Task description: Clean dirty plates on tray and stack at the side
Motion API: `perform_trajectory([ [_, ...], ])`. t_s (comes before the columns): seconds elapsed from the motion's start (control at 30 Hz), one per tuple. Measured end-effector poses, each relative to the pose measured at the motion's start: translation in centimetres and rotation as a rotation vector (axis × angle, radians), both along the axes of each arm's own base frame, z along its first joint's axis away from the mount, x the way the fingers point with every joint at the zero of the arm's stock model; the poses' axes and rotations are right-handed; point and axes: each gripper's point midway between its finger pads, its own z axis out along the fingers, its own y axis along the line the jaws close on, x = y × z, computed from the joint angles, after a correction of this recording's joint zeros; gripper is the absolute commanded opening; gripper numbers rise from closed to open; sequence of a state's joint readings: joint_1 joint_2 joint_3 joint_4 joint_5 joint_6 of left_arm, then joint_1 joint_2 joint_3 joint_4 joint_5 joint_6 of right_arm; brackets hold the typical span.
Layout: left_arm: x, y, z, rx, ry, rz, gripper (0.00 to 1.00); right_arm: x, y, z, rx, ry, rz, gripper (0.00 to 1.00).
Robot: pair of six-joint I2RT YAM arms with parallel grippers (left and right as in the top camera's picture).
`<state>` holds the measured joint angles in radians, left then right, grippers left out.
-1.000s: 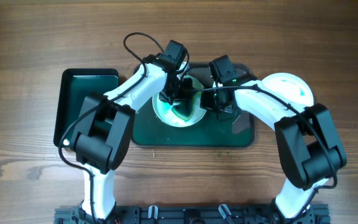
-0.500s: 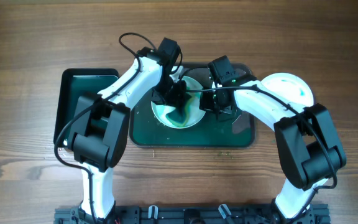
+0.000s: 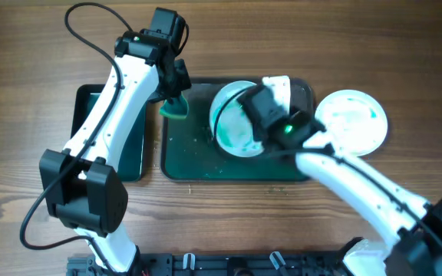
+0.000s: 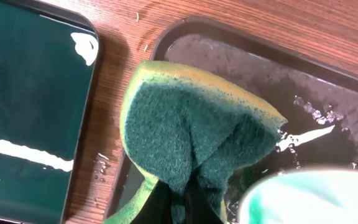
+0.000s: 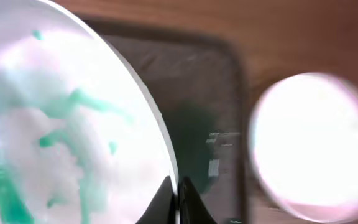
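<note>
I should release the white plate from my right gripper on top of the other plate (image 3: 351, 123) (image 5: 316, 148) beside the dark green tray. The white plate is now tilted above the tray.
My right gripper (image 3: 250, 115) is shut on the rim of a white plate (image 3: 227, 126) with teal-green smears and holds it tilted above the dark green tray (image 3: 198, 157). In the right wrist view the rim sits between the fingers (image 5: 176, 194), with the smeared plate (image 5: 61, 124) to the left. A second plate (image 3: 353, 121), faintly teal, lies on the table right of the tray and also shows in the right wrist view (image 5: 316, 143). My left gripper (image 3: 176, 90) is shut on a green and yellow sponge (image 3: 176, 109) over the tray's far left corner; the sponge also shows in the left wrist view (image 4: 191, 130). No third plate is in view.
A smaller, narrower black tray (image 3: 90, 130) lies left of the large one, and it shows in the left wrist view (image 4: 30, 81). The large tray's floor (image 4: 260, 68) is wet with droplets. Bare wooden table surrounds both trays.
My left gripper pulled the sponge off the plate and moved up and left to the tray's corner. My right gripper has lifted and tilted the plate, and the right arm has swung round.
</note>
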<state>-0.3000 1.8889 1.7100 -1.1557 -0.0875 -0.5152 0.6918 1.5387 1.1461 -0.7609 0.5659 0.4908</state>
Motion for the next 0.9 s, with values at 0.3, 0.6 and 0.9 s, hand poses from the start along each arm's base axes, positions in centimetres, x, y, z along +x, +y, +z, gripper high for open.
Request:
perform_trajectory([
  [0.3, 0.2, 0.2, 0.0, 0.01, -0.008, 0.01, 0.04, -2.8, -0.8, 9.2, -0.561, -0.454, -0.014, 0.04],
  [0.6, 0.2, 0.2, 0.0, 0.01, -0.008, 0.01, 0.04, -2.7, 0.2, 5.8, -0.382, -0.308, 0.011, 0.04],
  [0.9, 0.2, 0.3, 0.1, 0.016, -0.009, 0.011, 0.04, 1.2, -15.9, -0.5, 0.377, 0.138, -0.485, 0.04],
])
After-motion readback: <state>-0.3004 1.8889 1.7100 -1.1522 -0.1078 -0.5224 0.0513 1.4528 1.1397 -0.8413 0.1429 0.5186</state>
